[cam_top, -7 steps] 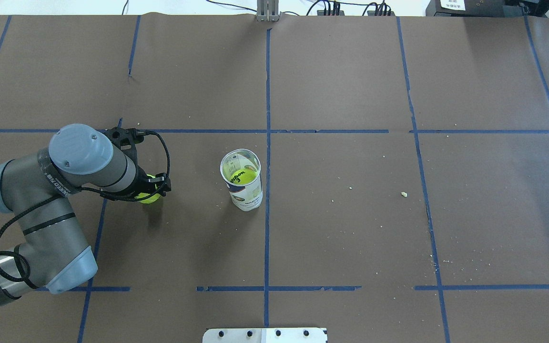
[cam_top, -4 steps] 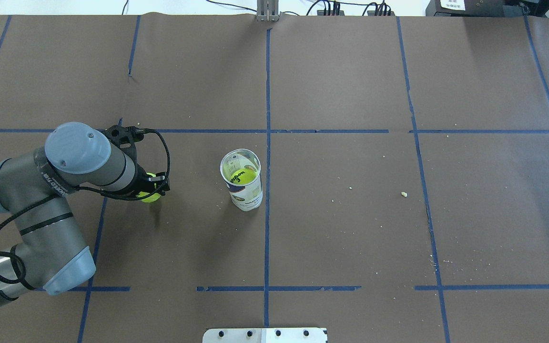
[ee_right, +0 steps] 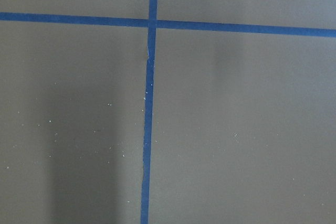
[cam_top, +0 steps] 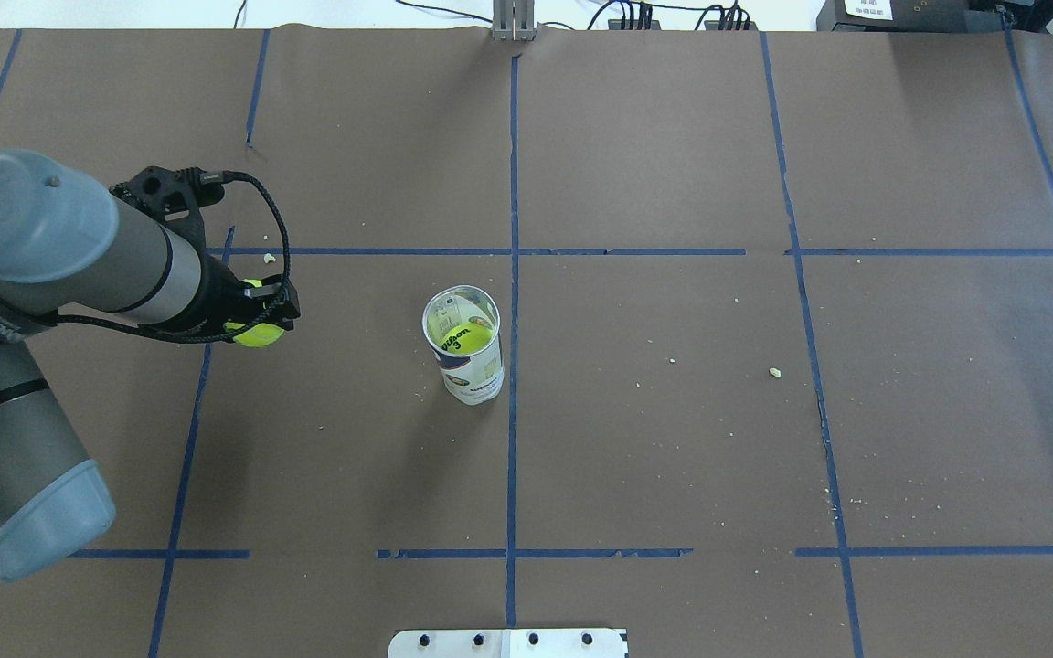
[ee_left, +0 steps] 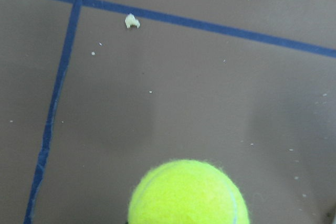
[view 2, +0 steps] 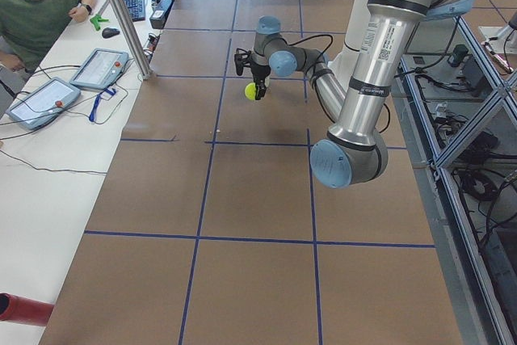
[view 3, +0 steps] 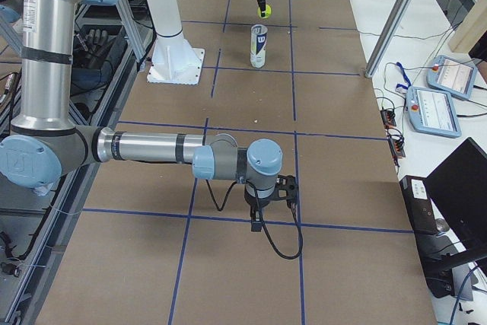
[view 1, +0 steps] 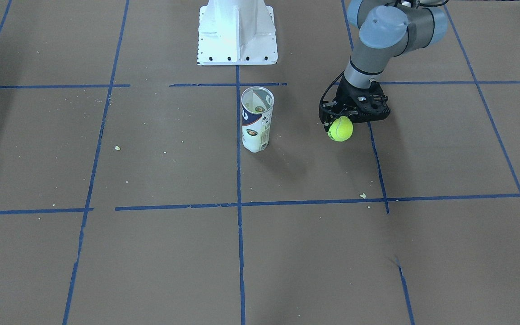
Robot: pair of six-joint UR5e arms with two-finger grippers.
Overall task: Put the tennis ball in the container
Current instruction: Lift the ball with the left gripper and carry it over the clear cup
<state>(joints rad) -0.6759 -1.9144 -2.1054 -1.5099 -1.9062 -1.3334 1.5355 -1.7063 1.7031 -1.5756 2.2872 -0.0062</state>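
Observation:
The tennis ball, still held above the brown table, will be let go by my left gripper just above the opening of the clear container [view 1: 257,104] with the white label.
My left gripper [cam_top: 259,322] is shut on a fuzzy yellow-green tennis ball [cam_top: 258,333] and holds it above the brown table. The same ball [view 1: 340,129] hangs below the black fingers in the front-facing view and fills the bottom of the left wrist view as tennis ball [ee_left: 189,194]. The container [cam_top: 465,355], a clear can with a white and dark-blue label, stands upright to the ball's right, apart from it. A second ball [cam_top: 463,337] lies inside it. My right gripper [view 3: 268,205] shows only in the exterior right view, low over the table; I cannot tell its state.
Blue tape lines [cam_top: 514,274] divide the brown paper table. The white robot base [view 1: 237,34] stands behind the can. Small crumbs [view 1: 362,195] lie scattered. An operator [view 2: 36,10] sits at a side bench with tablets [view 2: 98,68].
The left arm has risen and carried the ball up off the table, shifting left and toward the far side in the overhead view. The can has not moved.

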